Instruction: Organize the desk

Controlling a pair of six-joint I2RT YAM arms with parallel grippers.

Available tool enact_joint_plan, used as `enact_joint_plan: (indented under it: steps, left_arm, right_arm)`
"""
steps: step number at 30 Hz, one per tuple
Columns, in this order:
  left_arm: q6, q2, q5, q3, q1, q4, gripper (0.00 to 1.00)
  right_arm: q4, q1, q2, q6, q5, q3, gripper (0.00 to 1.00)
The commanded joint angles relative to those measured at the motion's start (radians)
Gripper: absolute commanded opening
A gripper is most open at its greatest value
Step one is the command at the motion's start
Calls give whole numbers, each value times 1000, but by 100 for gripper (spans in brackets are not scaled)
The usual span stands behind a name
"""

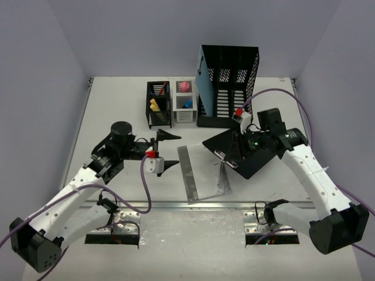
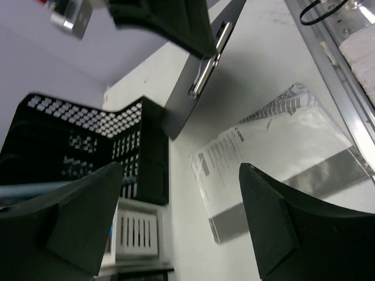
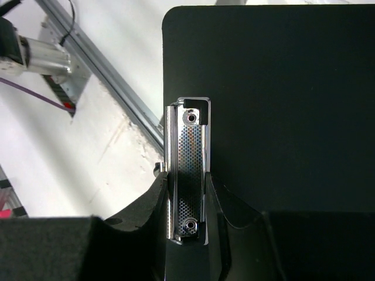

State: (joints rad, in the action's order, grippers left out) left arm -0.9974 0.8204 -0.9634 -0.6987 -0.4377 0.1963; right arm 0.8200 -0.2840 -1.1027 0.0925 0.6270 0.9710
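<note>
I will take the clip's loose end (image 1: 219,154) with my left gripper before I open, turn and regrip with my right gripper, because the clipboard sits crooked to the file holder.
The white desk (image 1: 114,102) holds a black clipboard (image 1: 255,157) at centre right. My right gripper (image 1: 237,146) is shut on the clipboard's metal clip (image 3: 190,167), one finger on each side of it, with the black board (image 3: 281,99) spreading beyond. In the left wrist view the clipboard (image 2: 186,102) stands tilted over the desk. My left gripper (image 1: 169,150) is open and empty left of a clear plastic document sleeve (image 1: 205,174). The sleeve (image 2: 275,155) lies flat between and beyond its fingers (image 2: 287,222).
A black mesh file holder (image 1: 228,88) with a blue folder stands at the back. A black pen cup (image 1: 158,104) and a small white organizer (image 1: 184,104) with pink and blue items stand to its left. A metal rail (image 1: 193,205) runs along the near edge.
</note>
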Motion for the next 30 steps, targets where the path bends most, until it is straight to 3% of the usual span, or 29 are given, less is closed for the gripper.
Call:
enact_joint_plan:
  steps: [1,4,6,12,25,28,30]
  left_arm:
    - [-156,101,58,-117,-131,11,77]
    - [-149,224,162,-174,-290,-1,60]
    - [-152,258,198,-191,-332,-30,52]
    - [-205,391,259,-271,-397,-3,49]
    - [-245,525,319,-364,-463,-15,46]
    - [-263,537,318,-369,-470,-5,38]
    - [-270,542,319,-369,-475,-1,26]
  right_arm:
    - [-44,2,-3,61,82,66,1]
    - [-47,2,-5,82,106,74,1]
    - [-44,3,-2,91,117,74,1]
    - [-50,2,7,115,158,74,1]
    - [-68,0,23,164,229,52,1]
    - [-74,-1,24,171,238,52,1]
    - [-74,0,23,176,246,49,1]
